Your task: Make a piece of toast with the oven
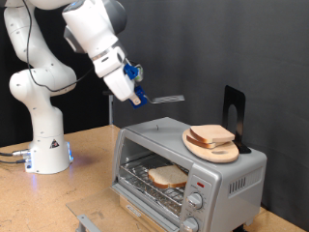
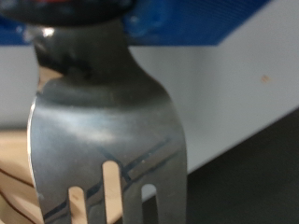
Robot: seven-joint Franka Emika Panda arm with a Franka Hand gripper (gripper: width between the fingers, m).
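I should use my gripper to set the metal spatula, now in the air above the oven, down on the top of the oven, beside the round wooden plate [image 1: 172, 126].
My gripper [image 1: 137, 93] hangs in the air above and to the exterior view's left of the oven [image 1: 235, 180], shut on the handle of a metal spatula [image 1: 168, 99] that points toward the oven top. In the wrist view the spatula [image 2: 103, 121] fills the picture, slots away from the hand, below the blue fingers [image 2: 192, 21]. One piece of toast [image 1: 166, 176] lies on the wire rack inside the oven, whose front stands open. Two more slices rest on a round wooden plate [image 1: 220, 152] on the oven's top.
A black upright stand [image 1: 234, 108] sits behind the plate on the oven. The oven stands on a wooden table [image 1: 48, 203], and the robot's white base [image 1: 46, 145] is at the exterior view's left. The grey handle of the oven's open door is at the exterior view's lower edge.
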